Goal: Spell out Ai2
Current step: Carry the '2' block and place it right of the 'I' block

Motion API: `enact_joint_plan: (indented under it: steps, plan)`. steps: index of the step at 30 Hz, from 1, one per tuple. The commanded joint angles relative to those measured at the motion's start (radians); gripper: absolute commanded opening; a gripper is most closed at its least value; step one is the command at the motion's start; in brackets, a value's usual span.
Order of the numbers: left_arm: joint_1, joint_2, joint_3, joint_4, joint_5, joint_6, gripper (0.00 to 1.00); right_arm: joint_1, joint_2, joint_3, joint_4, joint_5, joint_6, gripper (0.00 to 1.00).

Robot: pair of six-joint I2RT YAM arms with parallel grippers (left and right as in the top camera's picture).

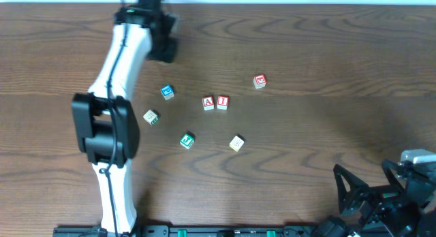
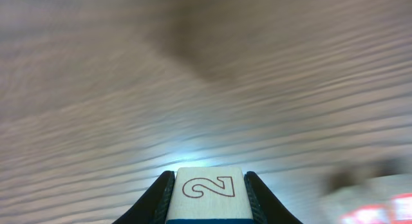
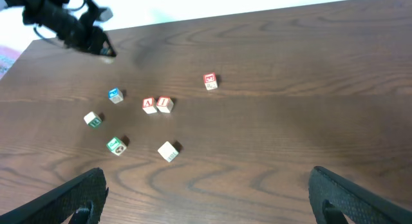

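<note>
Next, I let go of the wooden block with my left gripper beside the red I block, opposite the red A block (image 1: 237,103).
My left gripper (image 2: 207,197) is shut on a pale wooden block with an outlined 2 (image 2: 207,188) and holds it above the table at the far left; from overhead the gripper (image 1: 162,45) hides the block. A red A block (image 1: 208,103) and a red I block (image 1: 223,102) sit side by side mid-table, and also show in the right wrist view (image 3: 149,105) (image 3: 164,103). My right gripper (image 3: 206,198) is open and empty near the front right corner (image 1: 381,193).
Loose blocks lie around the pair: a blue one (image 1: 167,92), a pale one (image 1: 150,117), a green one (image 1: 187,140), a cream one (image 1: 236,143) and a red one (image 1: 259,81). The left arm (image 1: 112,107) stretches along the table's left side.
</note>
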Motion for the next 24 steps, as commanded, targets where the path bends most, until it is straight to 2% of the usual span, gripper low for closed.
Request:
enact_joint_plan:
  steps: [1,5,9,11,21,24]
  plan:
    - [-0.149,-0.023,0.017,0.019,0.002,-0.197,0.06,0.003,0.002,0.0,-0.004,0.029,-0.006,0.99]
    - [-0.311,0.002,0.011,0.084,0.003,-0.357,0.06,0.003,0.002,0.0,-0.004,0.044,-0.007,0.99]
    - [-0.418,0.026,0.011,0.126,-0.012,-0.39,0.06,0.003,0.002,0.0,-0.004,0.043,-0.022,0.99]
    - [-0.46,0.05,0.009,0.127,-0.074,-0.424,0.06,0.003,0.002,0.002,-0.004,0.043,-0.022,0.99]
    - [-0.471,0.121,-0.07,0.161,-0.08,-0.457,0.06,0.003,0.002,0.054,-0.007,0.043,-0.04,0.99]
    - [-0.458,0.121,-0.139,0.2,-0.08,-0.515,0.06,0.003,0.002,0.054,-0.007,0.044,-0.04,0.99]
